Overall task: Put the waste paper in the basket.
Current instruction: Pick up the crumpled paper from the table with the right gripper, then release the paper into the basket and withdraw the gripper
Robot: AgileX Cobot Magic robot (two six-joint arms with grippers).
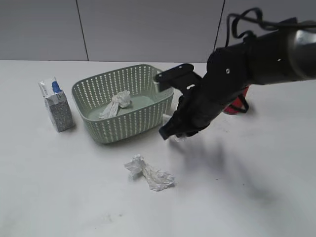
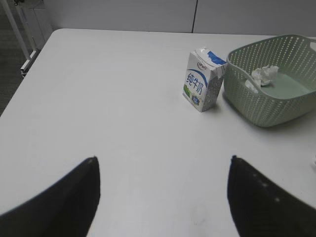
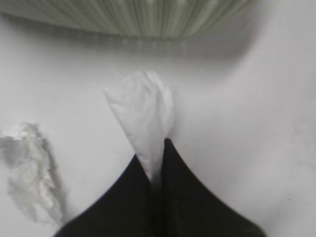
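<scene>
The robot's right gripper will release the white paper, now held just off the basket's front corner, between the basket's crumpled paper and the basket's front side [image 1: 123,115].
A pale green perforated basket [image 1: 98,94] stands at centre left and holds one crumpled white paper [image 1: 116,103]. My right gripper [image 1: 170,132] is shut on a second piece of white paper [image 3: 143,111], held just off the basket's right front corner [image 3: 148,19]. A third crumpled paper [image 1: 149,174] lies on the table in front of the basket, and shows at the left of the right wrist view [image 3: 32,173]. My left gripper [image 2: 163,163] is open and empty over bare table, well left of the basket [image 2: 276,98].
A blue-and-white milk carton [image 1: 57,104] stands left of the basket and shows in the left wrist view [image 2: 203,79]. A red object [image 1: 237,106] sits partly hidden behind my right arm. The table's left edge [image 2: 29,69] drops off beside a metal frame.
</scene>
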